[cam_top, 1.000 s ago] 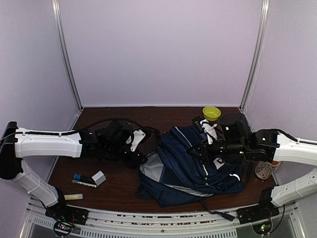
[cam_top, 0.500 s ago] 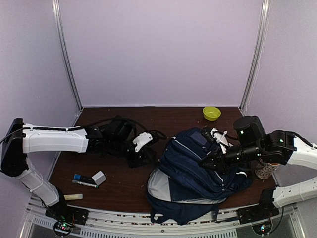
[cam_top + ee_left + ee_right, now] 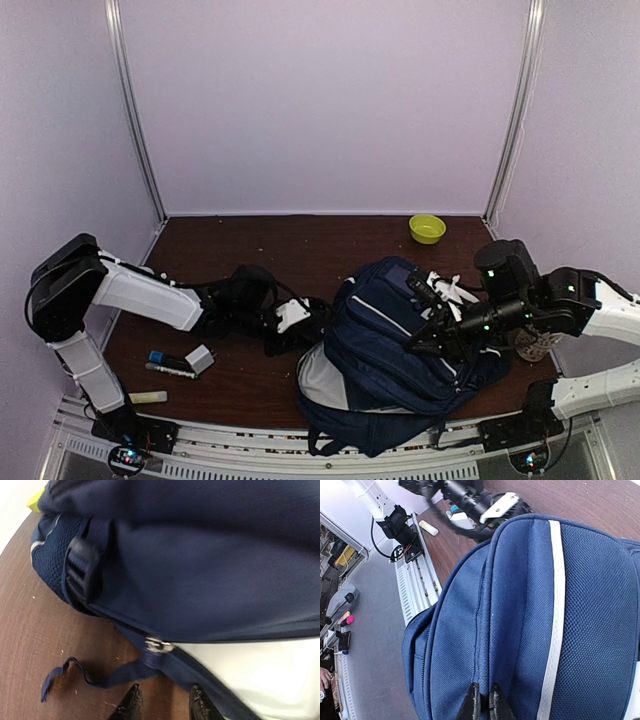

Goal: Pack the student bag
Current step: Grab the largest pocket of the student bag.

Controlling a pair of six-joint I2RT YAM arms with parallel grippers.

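Next, my right gripper lets go of the bag's top fabric over the grey lining at the bag's front (image 3: 365,385).
The student bag (image 3: 385,345) is navy blue with a white stripe (image 3: 553,600) and grey lining (image 3: 318,375). It stands bunched up at the table's front right. My right gripper (image 3: 428,345) is shut on a fold of the bag's top fabric (image 3: 482,702) and holds it up. My left gripper (image 3: 298,320) is low by the bag's left edge, open and empty. In the left wrist view its fingertips (image 3: 131,707) sit just short of the zipper pull (image 3: 159,645) and a loose strap (image 3: 90,677). A dark buckle (image 3: 82,567) shows on the bag's side.
A yellow-green bowl (image 3: 427,228) sits at the back right. A patterned cup (image 3: 537,343) stands beside the right arm. A blue marker (image 3: 168,362), a small white box (image 3: 200,358) and a cream stick (image 3: 147,397) lie front left.
The right gripper has pulled the bag up and toward the front, so it now stands bunched instead of lying flat. The left gripper has dropped and moved right to the bag's left edge.
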